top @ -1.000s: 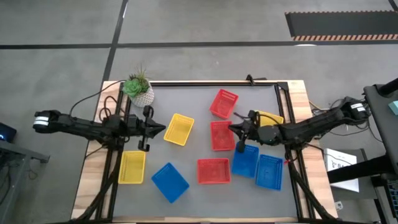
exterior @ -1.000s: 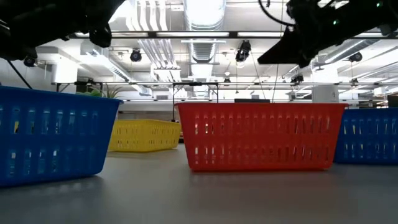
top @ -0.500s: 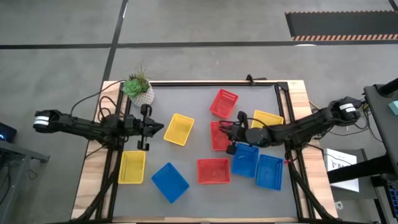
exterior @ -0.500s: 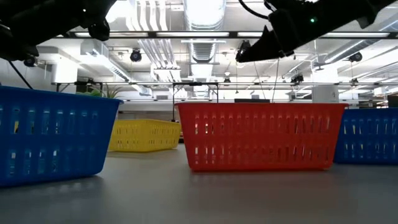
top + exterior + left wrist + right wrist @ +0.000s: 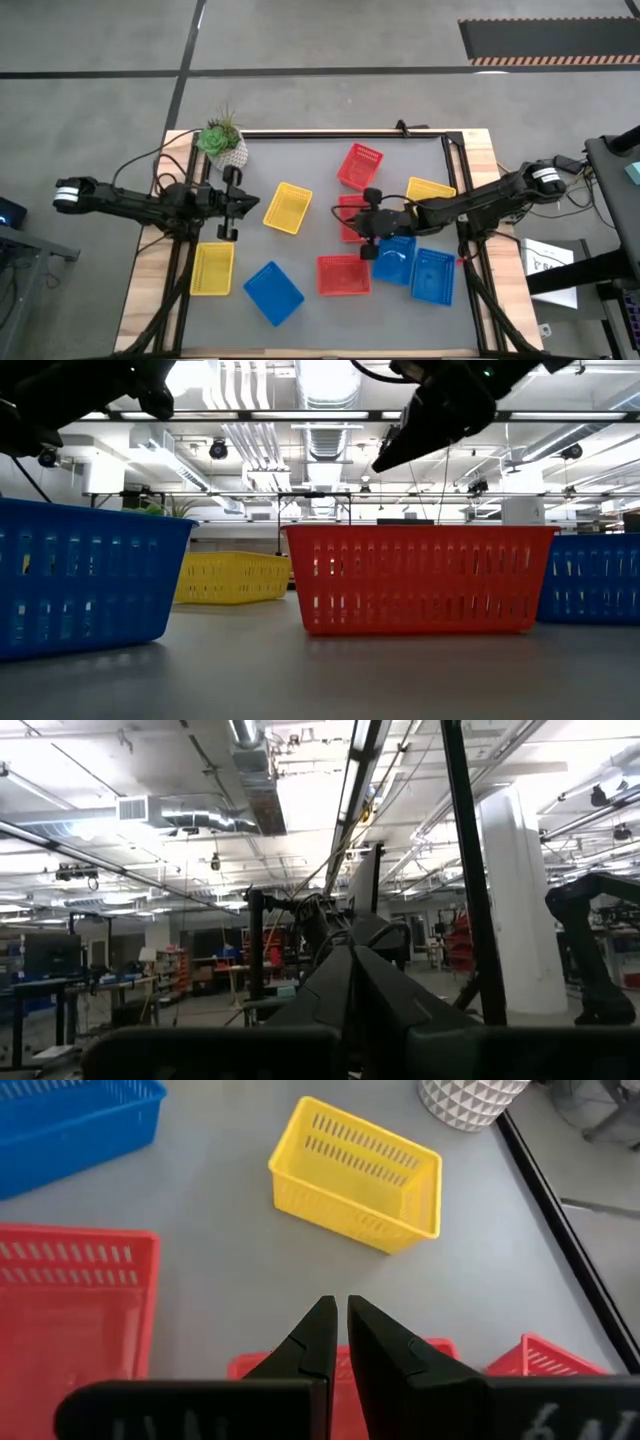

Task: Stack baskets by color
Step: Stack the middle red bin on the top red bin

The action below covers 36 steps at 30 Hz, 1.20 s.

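Note:
The robot's right gripper needs to next grasp the middle red basket by its front rim [image 5: 350, 240], on the side that faces the front red basket.
Baskets lie scattered singly on the grey mat. The red baskets are at the back [image 5: 360, 166], in the middle [image 5: 349, 228] and at the front [image 5: 343, 275]. Yellow ones sit at centre left [image 5: 287, 208], front left [image 5: 212, 269] and right [image 5: 430, 188]. Blue ones sit at the front [image 5: 273, 292] and front right [image 5: 394, 260], [image 5: 432, 276]. My right gripper [image 5: 338, 211] hovers above the middle red basket, shut and empty, as the right wrist view shows [image 5: 337, 1302]. It points towards the centre-left yellow basket [image 5: 358, 1175]. My left gripper [image 5: 256, 204] hangs shut beside that basket, holding nothing.
A white potted plant [image 5: 222, 142] stands at the mat's back left corner. A black frame [image 5: 340, 133] runs along the mat's back edge. In the low view the front red basket [image 5: 420, 578] and a blue basket [image 5: 80, 575] stand nearest the camera.
My right arm has reached leftward, from above the right yellow and blue baskets to above the middle red basket. The left gripper drew back slightly. No basket has moved.

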Tool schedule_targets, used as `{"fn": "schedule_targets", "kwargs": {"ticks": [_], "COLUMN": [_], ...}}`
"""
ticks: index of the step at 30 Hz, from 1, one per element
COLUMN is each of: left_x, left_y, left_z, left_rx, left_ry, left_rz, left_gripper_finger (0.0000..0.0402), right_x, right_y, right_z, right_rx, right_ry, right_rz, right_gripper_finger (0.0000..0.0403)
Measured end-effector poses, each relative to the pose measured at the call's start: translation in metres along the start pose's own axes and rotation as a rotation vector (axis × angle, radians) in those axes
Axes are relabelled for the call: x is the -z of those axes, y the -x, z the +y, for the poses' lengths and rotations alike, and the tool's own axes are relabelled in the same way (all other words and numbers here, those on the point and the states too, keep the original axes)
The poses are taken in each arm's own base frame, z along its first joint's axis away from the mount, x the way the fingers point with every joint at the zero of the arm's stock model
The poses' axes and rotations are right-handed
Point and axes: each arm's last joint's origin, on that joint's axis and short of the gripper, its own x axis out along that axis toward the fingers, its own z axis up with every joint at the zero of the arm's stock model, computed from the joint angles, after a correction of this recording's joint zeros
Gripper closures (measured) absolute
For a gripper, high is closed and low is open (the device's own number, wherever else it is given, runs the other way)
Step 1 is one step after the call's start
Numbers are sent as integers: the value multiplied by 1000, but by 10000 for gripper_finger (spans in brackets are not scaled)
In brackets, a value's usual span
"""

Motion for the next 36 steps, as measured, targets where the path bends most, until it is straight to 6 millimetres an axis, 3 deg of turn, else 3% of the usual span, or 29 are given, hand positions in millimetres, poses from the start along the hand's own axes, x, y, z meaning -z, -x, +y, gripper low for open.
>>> {"fn": "schedule_targets", "kwargs": {"ticks": [6,12,17,21,25,30,36], "left_x": [-1,-3,-3,-2,-2,-2,-2], "left_y": [1,1,1,2,1,1,2], "left_z": [0,0,0,0,0,0,1], "left_rx": [-1,-3,-4,-3,-3,-12,-34], "left_ry": [-101,-160,-159,-158,-158,-269,-288], "left_rz": [-7,-23,-28,-23,-23,-22,-20], "left_gripper_finger": [402,402,402,402,402,402,402], "right_x": [-27,-44,-32,-9,-9,-9,-3], "right_y": [-12,-22,-27,-26,-21,-18,-14], "right_z": [2,7,17,17,13,7,10], "right_rx": [3,-48,-259,-257,-206,-65,-198], "right_ry": [-18,92,155,153,2,3,30], "right_rz": [10,135,161,205,147,227,377], "right_gripper_finger": [380,380,378,378,371,320,250]}}
